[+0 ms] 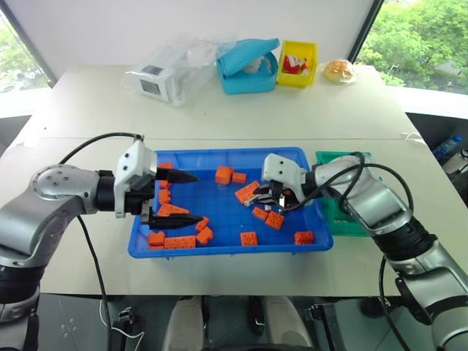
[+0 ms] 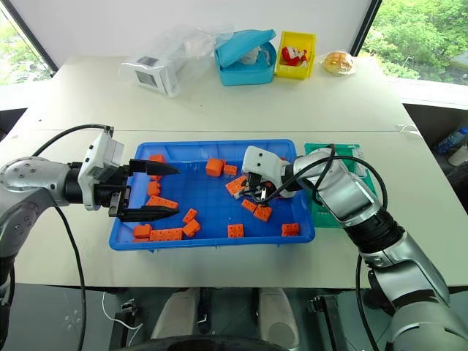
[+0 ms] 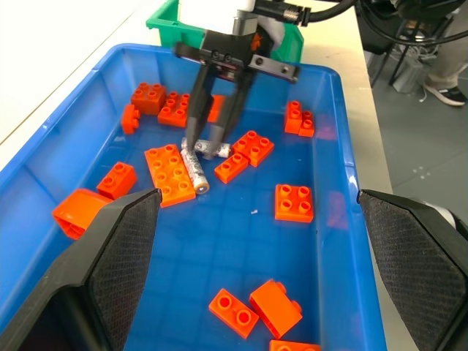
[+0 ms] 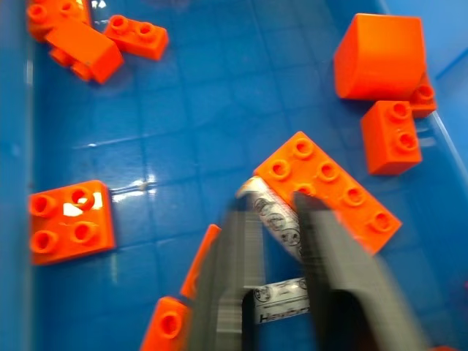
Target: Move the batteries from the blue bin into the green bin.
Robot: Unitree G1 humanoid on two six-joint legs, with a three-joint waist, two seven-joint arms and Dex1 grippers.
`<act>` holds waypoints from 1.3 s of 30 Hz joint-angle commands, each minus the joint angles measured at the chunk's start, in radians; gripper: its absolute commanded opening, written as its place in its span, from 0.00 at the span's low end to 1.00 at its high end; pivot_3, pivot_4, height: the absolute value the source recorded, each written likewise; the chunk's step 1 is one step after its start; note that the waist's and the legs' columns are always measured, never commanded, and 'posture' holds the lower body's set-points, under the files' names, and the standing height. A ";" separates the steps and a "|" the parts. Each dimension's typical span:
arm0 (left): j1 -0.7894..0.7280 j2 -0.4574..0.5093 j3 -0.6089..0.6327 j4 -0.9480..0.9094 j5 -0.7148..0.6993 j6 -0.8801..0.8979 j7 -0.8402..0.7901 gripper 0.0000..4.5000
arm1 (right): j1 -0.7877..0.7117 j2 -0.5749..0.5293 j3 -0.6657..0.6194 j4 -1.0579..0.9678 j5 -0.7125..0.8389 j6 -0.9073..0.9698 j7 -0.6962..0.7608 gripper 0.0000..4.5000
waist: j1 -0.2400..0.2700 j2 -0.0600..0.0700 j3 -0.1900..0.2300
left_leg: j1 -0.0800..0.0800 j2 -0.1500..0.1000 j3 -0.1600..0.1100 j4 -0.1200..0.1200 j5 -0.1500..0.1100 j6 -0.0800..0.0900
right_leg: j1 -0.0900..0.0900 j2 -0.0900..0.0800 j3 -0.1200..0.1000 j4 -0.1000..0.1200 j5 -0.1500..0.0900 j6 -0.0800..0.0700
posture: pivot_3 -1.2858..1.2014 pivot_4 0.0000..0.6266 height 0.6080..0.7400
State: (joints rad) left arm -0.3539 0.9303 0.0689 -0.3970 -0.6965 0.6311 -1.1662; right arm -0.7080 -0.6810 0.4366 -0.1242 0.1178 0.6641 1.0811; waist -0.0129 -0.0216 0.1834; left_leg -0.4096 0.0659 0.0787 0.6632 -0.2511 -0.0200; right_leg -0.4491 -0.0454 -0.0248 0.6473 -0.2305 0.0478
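Observation:
Next, my right gripper opens, backs off and takes that battery's near end (image 4: 291, 240), because the slanting battery lies crooked to its fingers, against an orange brick.
The blue bin (image 1: 227, 153) lies at the table's near middle, strewn with several orange bricks (image 1: 224, 175). Two batteries touch on its floor right of centre, one (image 3: 196, 172) lying slantwise and one (image 3: 213, 151) across it. My right gripper (image 3: 206, 142) reaches down into the bin, its fingertips around the slanting battery (image 4: 281, 298), with the crosswise battery (image 4: 274, 216) just behind. The battery still rests on the bin floor. My left gripper (image 1: 186, 198) hangs open over the bin's left part, holding nothing. The green bin (image 1: 338, 213) stands against the blue bin's right side, partly behind my right arm.
At the table's far side stand a light-blue lidded box (image 1: 247, 66), a small yellow bin (image 1: 297, 63), a white box in a clear bag (image 1: 157, 80) and a bread roll (image 1: 338, 70). Orange bricks (image 3: 170, 170) lie close around the batteries.

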 commanded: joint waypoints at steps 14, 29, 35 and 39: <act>0.007 0.003 0.046 -0.031 -0.006 -0.020 0.029 1.00 | -0.107 0.016 0.034 0.241 -0.127 -0.276 0.142 0.13 | -0.001 0.000 0.000 | 0.000 0.000 0.000 0.000 0.000 0.000 | 0.000 0.000 0.000 0.000 0.001 0.002 | 0.52 0.24 0.97; 0.034 0.003 0.068 -0.039 -0.004 -0.030 0.043 1.00 | -0.126 0.046 0.036 0.280 -0.155 -0.328 0.194 0.61 | 0.000 0.000 0.000 | 0.000 0.000 0.000 0.000 0.000 0.000 | 0.000 0.000 0.000 0.000 0.001 0.002 | 0.52 0.24 0.97; 0.020 0.005 0.065 -0.030 -0.001 -0.029 0.043 1.00 | -0.117 0.075 0.042 0.328 -0.182 -0.364 0.188 0.61 | -0.001 0.000 0.000 | 0.000 0.000 0.000 0.000 0.000 0.000 | 0.000 0.000 0.000 0.000 0.001 0.002 | 0.52 0.24 0.97; 0.008 0.007 0.064 -0.027 -0.002 -0.023 0.045 1.00 | -0.102 0.078 0.046 0.341 -0.195 -0.383 0.197 0.61 | -0.001 0.000 0.000 | 0.000 0.000 0.000 0.000 0.000 0.000 | 0.000 0.000 0.000 0.000 0.001 0.002 | 0.52 0.24 0.97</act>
State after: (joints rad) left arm -0.3278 0.9303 0.1046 -0.4117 -0.6935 0.6190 -1.1213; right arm -0.8168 -0.6051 0.4865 0.2208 -0.0700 0.2969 1.2738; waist -0.0134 -0.0216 0.1834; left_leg -0.4095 0.0660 0.0789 0.6632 -0.2511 -0.0200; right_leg -0.4491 -0.0454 -0.0250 0.6475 -0.2290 0.0502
